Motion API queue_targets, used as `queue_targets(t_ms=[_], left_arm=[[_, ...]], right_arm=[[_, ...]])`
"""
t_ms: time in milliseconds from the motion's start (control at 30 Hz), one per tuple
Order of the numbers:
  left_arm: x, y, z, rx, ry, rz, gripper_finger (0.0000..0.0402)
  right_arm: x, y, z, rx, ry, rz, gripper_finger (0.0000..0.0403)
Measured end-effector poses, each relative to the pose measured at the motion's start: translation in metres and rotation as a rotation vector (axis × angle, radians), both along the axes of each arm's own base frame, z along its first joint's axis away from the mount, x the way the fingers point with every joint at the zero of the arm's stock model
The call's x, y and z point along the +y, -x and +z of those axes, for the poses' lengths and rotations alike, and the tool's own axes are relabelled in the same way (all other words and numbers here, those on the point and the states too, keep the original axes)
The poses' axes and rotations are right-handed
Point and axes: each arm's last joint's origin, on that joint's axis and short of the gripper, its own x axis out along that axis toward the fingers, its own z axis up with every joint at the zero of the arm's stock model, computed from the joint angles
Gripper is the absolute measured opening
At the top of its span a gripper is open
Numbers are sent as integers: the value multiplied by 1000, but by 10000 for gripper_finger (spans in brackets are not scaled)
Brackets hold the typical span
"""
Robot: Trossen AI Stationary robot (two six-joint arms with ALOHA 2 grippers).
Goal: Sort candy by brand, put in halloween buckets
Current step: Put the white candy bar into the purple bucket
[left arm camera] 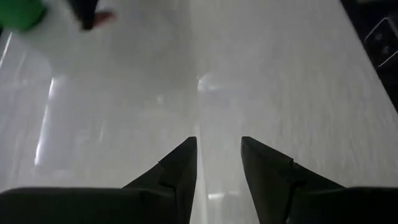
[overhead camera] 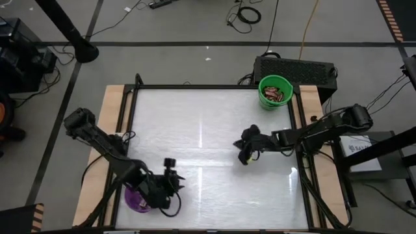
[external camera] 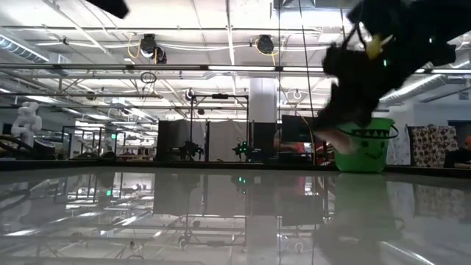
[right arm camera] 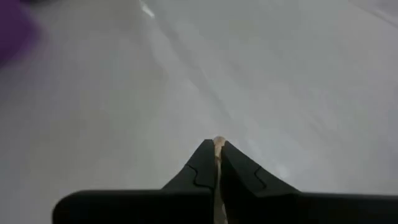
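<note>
The pale tan candy will drop from my right gripper, which will let go of it, onto the bare table between both arms [overhead camera: 230, 176], beneath my open left gripper.
My right gripper [overhead camera: 246, 156] hovers over the table's right half, shut on a pale tan candy [right arm camera: 217, 144]. In the low view this gripper [external camera: 346, 121] is a dark blur in front of the green bucket [external camera: 366, 147]. That green bucket [overhead camera: 275, 92] stands at the far right corner with red-brown candy [overhead camera: 278, 96] inside. The purple bucket [overhead camera: 136, 199] sits at the near left, partly under my left arm. Just right of it, my left gripper [left arm camera: 217, 152] is open, with only bare table between its fingers. My right gripper pinches the pale candy between its two fingers; only a thin tan edge [right arm camera: 217, 142] shows at the fingertips. The fingers slant downward toward the table. A pale piece [external camera: 341, 138] shows under the fingers in the low view, above the table top.
The glossy white table top [overhead camera: 208, 130] has a dark frame around it. A black box [overhead camera: 296, 69] sits behind the green bucket, and cables lie on the floor beyond the far edge.
</note>
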Motion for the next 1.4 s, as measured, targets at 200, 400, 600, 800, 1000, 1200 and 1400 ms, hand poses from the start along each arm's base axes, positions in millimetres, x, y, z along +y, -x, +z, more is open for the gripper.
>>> queue_targets(t_ms=[200, 400, 600, 800, 1000, 1200, 1400], left_arm=[[-2, -32, -45, -202, 10, -84, 134], [21, -64, -87, -490, 159, -79, 134], [32, -86, -105, -586, 278, -148, 134], [32, -94, -110, -667, 247, -232, 134], [31, -101, -110, -696, 242, -230, 134], [35, -109, -102, -729, 250, -205, 134], [40, -120, -90, -783, 239, -136, 134]], right_arm=[[30, -12, 25, -288, -4, 200, 5], [61, -10, 47, -514, 20, 349, 5], [84, -2, 55, -589, 48, 457, 6], [100, 6, 55, -595, 92, 547, 6], [102, 7, 55, -592, 93, 551, 6], [102, 7, 52, -559, 93, 555, 6], [102, 8, 49, -525, 79, 551, 6]])
